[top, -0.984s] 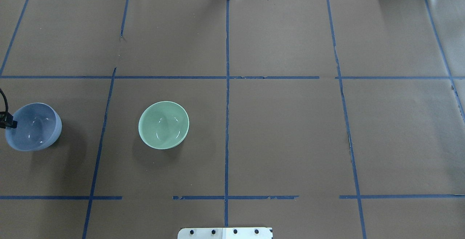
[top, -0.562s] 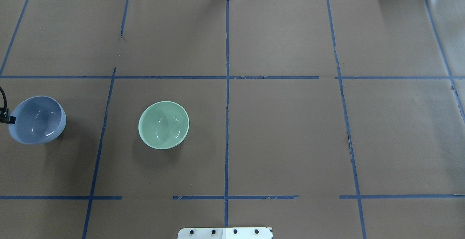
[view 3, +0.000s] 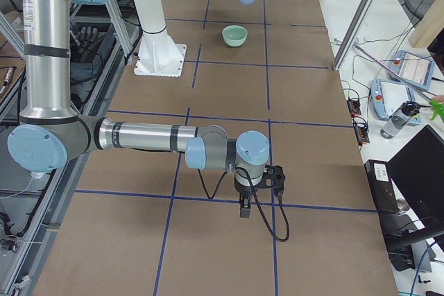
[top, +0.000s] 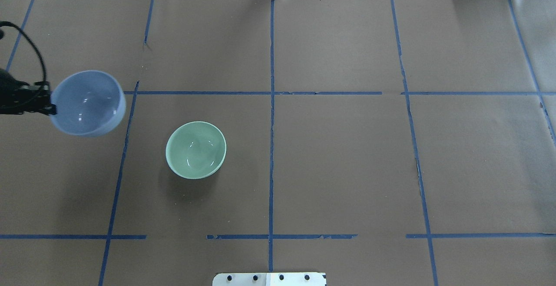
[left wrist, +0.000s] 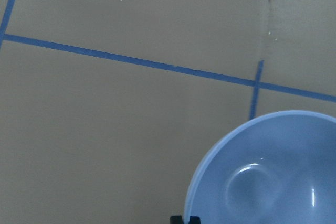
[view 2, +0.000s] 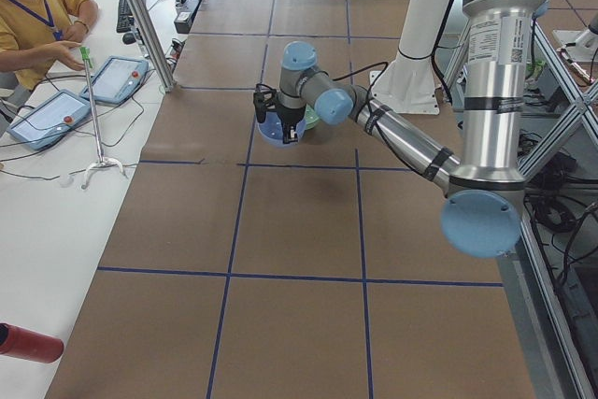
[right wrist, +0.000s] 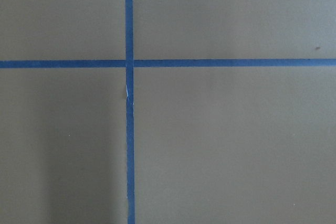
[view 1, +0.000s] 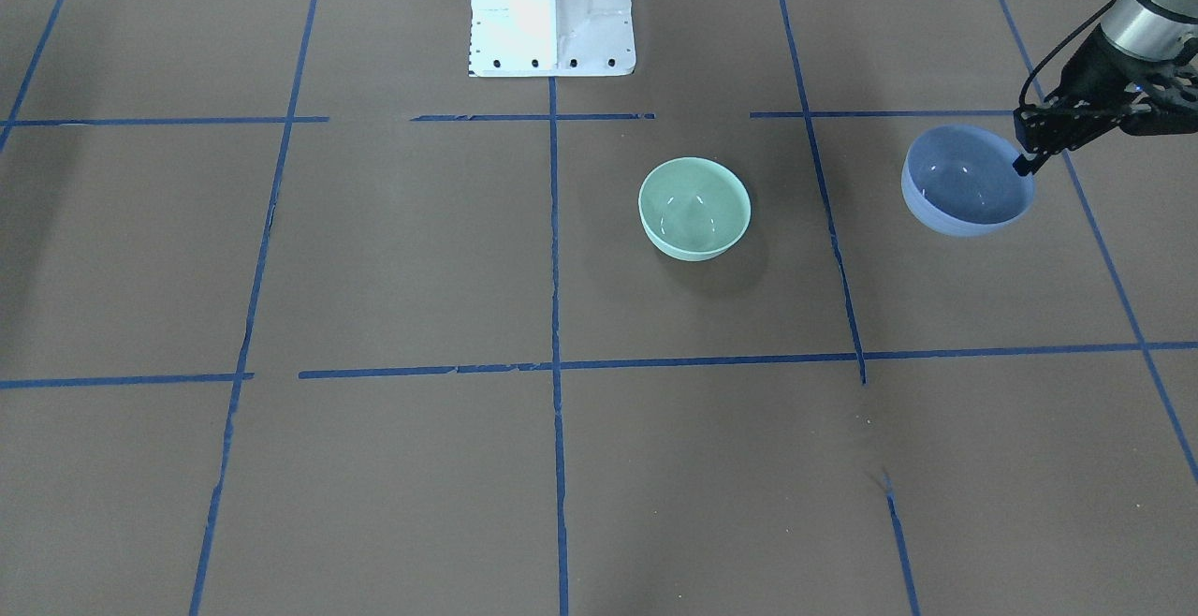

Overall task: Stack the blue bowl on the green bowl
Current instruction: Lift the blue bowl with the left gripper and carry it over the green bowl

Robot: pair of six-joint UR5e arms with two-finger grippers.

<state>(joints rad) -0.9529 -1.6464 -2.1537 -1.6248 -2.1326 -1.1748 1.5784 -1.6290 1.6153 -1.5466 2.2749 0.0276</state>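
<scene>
My left gripper is holding the blue bowl, which hangs above the table now. It will let go of it upright, nested in the open hollow of the green bowl [view 1: 696, 202].
The pale periwinkle-blue bowl [top: 87, 103] hangs above the table on the left, clear of the paper and slightly tilted. My left gripper [top: 53, 107] is shut on its left rim; the grip also shows in the front view [view 1: 1023, 164] on the bowl [view 1: 969, 181]. The left wrist view shows the bowl's inside [left wrist: 273, 177]. The mint-green bowl [top: 196, 149] stands upright on the table, to the right of and nearer me than the blue one, apart from it. My right gripper [view 3: 244, 207] hovers far off over the right side; I cannot tell whether it is open.
Brown paper with blue tape grid lines [top: 272, 103] covers the table. The robot's white base plate [view 1: 552, 7] is at the near edge. An operator and tablets [view 2: 56, 109] are beyond the far edge.
The blue bowl has risen off the table in my left gripper and moved away from me and to the right, toward the green bowl's side. The green bowl has not moved.
</scene>
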